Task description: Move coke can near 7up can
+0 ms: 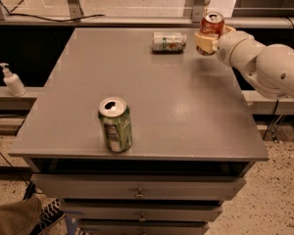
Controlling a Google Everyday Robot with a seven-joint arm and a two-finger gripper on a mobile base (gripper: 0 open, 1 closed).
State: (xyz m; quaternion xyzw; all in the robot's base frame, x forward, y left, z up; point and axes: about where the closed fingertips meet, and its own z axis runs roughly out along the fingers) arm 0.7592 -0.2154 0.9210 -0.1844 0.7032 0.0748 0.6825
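I should let go of the coke can, upright on the table (200,58) beside the end of the 7up can that is nearest my arm.
The coke can (212,24), red-orange with a silver top, is upright in my gripper (208,38), which is shut on it at the table's far right edge, lifted slightly above the surface. The 7up can (169,41), pale silver-white with green markings and an orange-red spot, lies on its side at the far edge of the table, just left of the coke can and apart from it. My white arm (264,62) reaches in from the right.
A darker green can (115,124) stands upright and opened near the front left of the grey table (152,97). Drawers sit below the tabletop. A white pump bottle (12,81) stands on a ledge at left. A shoe (44,214) shows at bottom left.
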